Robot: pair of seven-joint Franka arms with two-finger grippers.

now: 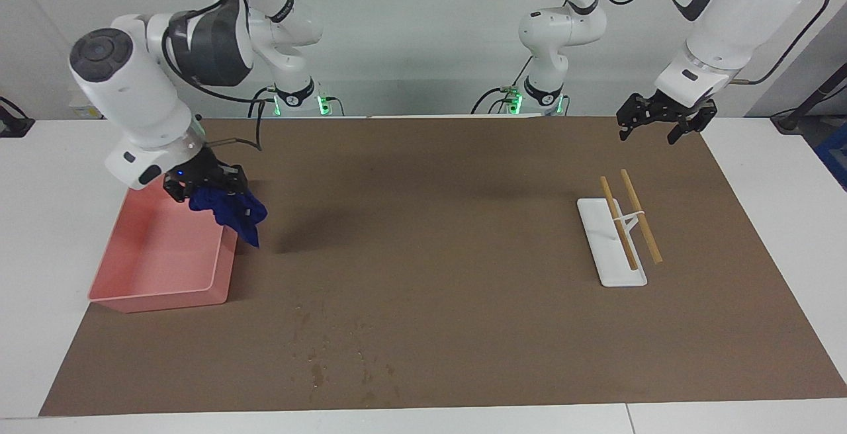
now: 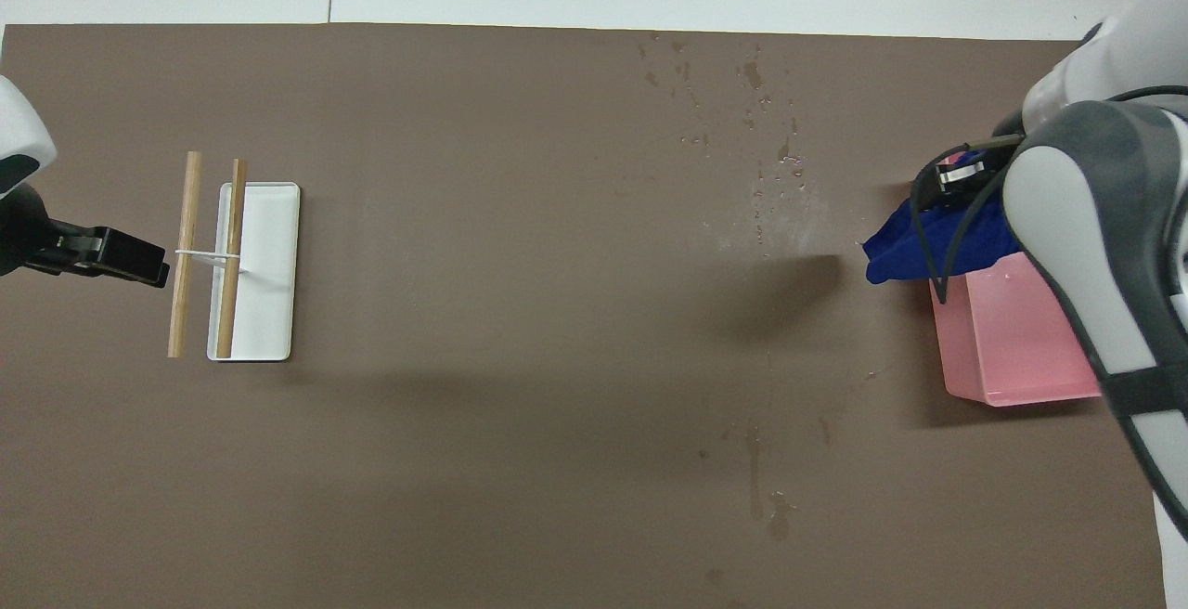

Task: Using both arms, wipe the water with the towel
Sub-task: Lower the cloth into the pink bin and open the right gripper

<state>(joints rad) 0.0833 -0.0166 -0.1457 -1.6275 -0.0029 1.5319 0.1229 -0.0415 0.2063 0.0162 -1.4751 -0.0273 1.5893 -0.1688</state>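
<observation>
The navy-blue towel is to go inside the pink tray [image 2: 1017, 256], close to its side facing the white plate. I need to let go of it there with my right gripper.
My right gripper [image 1: 204, 184] is shut on the navy-blue towel [image 1: 231, 212], which hangs from it in the air over the rim of the pink tray [image 1: 159, 302] on the side toward the middle of the table. In the overhead view the towel [image 2: 928, 242] sticks out from under the right arm. The water [image 1: 317, 354] is scattered droplets and dark specks on the brown mat, farther from the robots than the tray; it also shows in the overhead view [image 2: 770, 173]. My left gripper [image 1: 655, 123] is open and empty, raised over the mat at the left arm's end.
A white flat plate [image 1: 612, 268] with two wooden sticks [image 1: 640, 217] joined by a white band lies at the left arm's end of the mat. A few more wet streaks [image 2: 756, 479] lie nearer to the robots. The pink tray [image 2: 1012, 349] holds nothing visible.
</observation>
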